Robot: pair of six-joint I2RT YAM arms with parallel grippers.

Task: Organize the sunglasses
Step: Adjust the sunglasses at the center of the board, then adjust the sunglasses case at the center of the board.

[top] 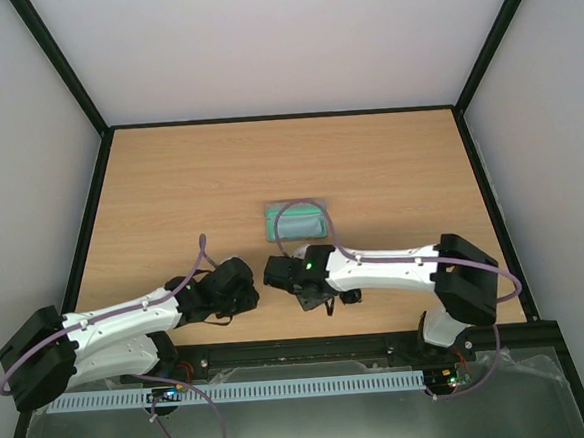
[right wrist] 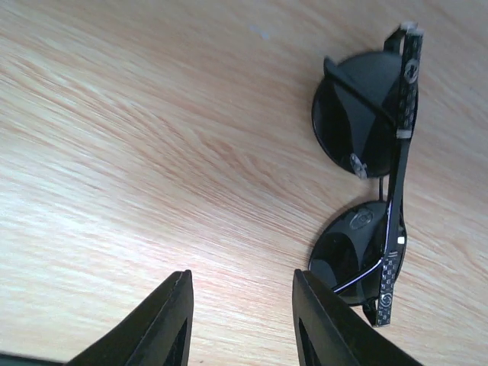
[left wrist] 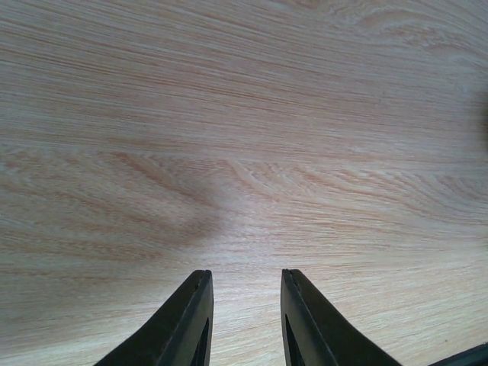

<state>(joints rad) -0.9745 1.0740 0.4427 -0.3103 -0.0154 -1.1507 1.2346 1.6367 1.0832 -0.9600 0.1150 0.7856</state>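
The middle of the sunglasses' upper temple arm [top: 350,290] [right wrist: 394,189], between the two round lenses, is the next place my right gripper will go to and close on.
The sunglasses [right wrist: 364,191] lie folded on the wooden table, with two round dark lenses and patterned black temple arms. In the right wrist view they lie just right of my right gripper [right wrist: 240,288], which is open and empty; its right finger [right wrist: 316,320] is next to the lower lens. In the top view the sunglasses [top: 323,299] show as a dark shape partly under the right arm, near my right gripper [top: 281,272]. My left gripper [left wrist: 244,293] is open and empty over bare wood; in the top view it [top: 239,286] sits left of the right one.
A grey-green rectangular case [top: 297,221] lies open at the table's middle, beyond both grippers, with the right arm's cable looping over it. Black frame rails edge the table [top: 170,187]. No cloth is in view.
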